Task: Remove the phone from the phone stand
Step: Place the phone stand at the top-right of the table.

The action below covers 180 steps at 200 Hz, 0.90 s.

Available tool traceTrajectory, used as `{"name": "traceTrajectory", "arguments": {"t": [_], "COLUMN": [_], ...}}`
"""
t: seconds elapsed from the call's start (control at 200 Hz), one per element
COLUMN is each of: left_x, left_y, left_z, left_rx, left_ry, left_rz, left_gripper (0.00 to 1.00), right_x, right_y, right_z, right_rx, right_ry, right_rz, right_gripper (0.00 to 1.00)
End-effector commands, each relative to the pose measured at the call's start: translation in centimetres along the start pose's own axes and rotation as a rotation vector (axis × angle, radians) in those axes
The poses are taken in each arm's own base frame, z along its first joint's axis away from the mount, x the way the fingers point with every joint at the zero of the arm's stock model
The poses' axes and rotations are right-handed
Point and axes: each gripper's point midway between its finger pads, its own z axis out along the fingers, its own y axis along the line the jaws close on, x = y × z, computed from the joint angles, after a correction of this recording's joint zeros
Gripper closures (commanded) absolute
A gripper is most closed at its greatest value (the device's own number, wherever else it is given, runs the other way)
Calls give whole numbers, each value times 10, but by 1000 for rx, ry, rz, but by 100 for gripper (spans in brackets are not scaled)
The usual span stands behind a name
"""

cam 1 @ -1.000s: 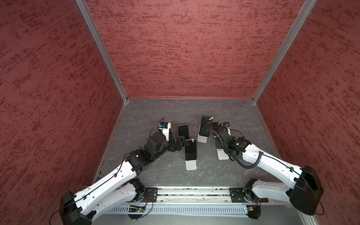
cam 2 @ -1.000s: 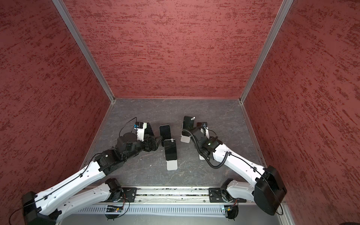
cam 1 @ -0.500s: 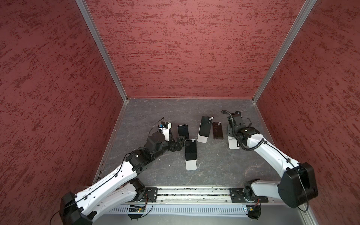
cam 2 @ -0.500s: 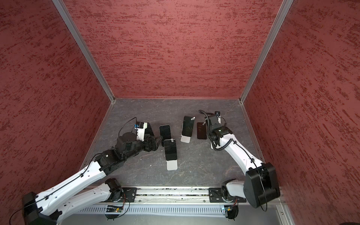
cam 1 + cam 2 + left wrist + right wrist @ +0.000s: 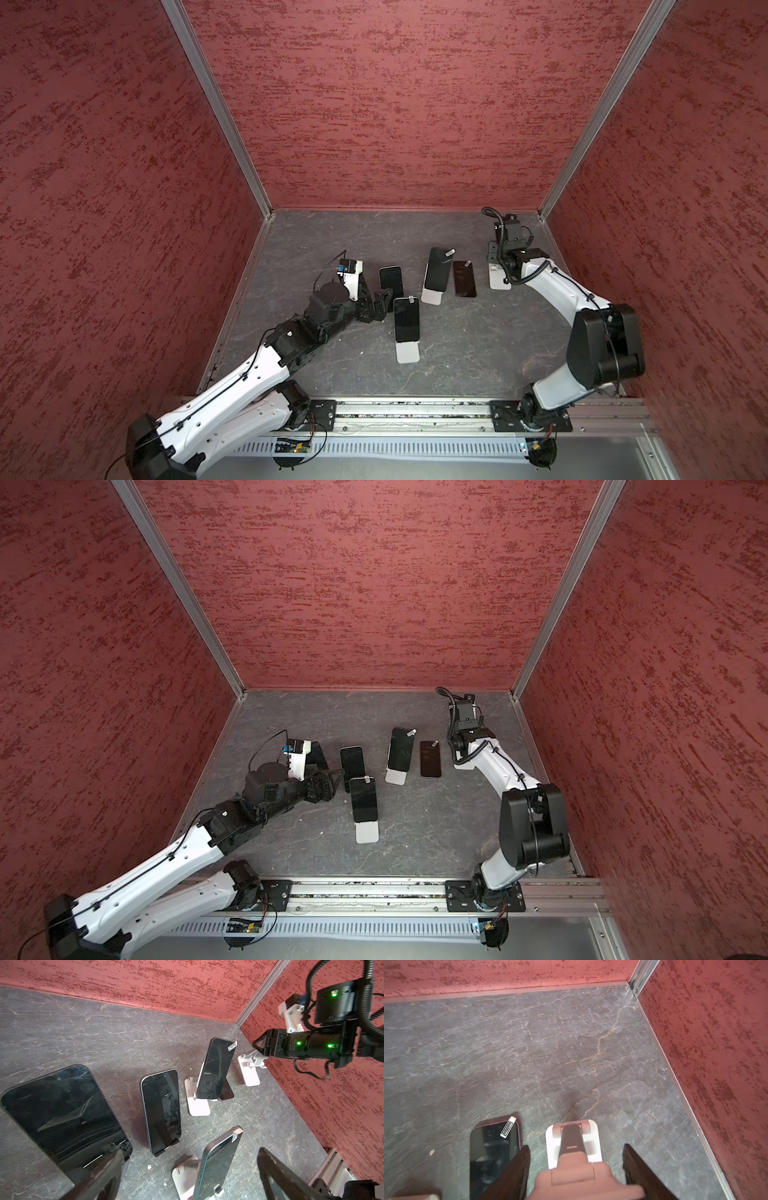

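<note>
The robot's right gripper will put the empty white phone stand, now near the back corner, down on the floor [image 5: 474, 240] [image 5: 522, 1062] between the pink-edged phone and the back wall.
A dark phone [image 5: 406, 320] [image 5: 218, 1167] leans on a white phone stand [image 5: 407, 353] mid-floor. My left gripper [image 5: 384, 301] [image 5: 190, 1150] is open just left of it, one finger on each side of the phone and neither touching. Near the back right corner my right gripper [image 5: 496, 259] [image 5: 576, 1146] is shut on the top plate of an empty white phone stand [image 5: 498, 280] [image 5: 554, 1147]. Whether its base rests on the floor I cannot tell. A pink-edged phone [image 5: 464, 279] [image 5: 494, 1153] lies flat beside that stand.
Another phone [image 5: 438, 270] stands on a white stand at centre back, one phone [image 5: 390, 280] leans on a dark stand, and a large one [image 5: 62, 1115] is by my left wrist. The red right wall [image 5: 716, 1064] is close to my right gripper.
My right arm has swung from the middle toward the back right corner, and the empty white stand has moved back with it. The pink-edged phone came into view lying flat. The left arm stayed put.
</note>
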Motion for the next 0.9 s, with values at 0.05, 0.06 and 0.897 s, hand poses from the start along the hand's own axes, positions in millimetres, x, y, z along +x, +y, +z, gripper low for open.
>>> {"name": "traceTrajectory", "arguments": {"t": [0.05,0.06,0.897], "left_x": [-11,-10,-17], "left_y": [0,0,12], "left_z": [-3,-3,-14], "left_rx": [-4,-5,-74], "left_ry": [-35,-34,-66], "left_rz": [18,18,-29], "left_gripper": [1,1,0], "right_x": [-53,-54,-104], "right_y": [10,10,61], "right_z": [10,11,92], "right_rx": [-38,-38,-202], "right_ry": [-128,-130,-176], "right_rz": [20,20,32], "right_gripper": [45,45,43]}}
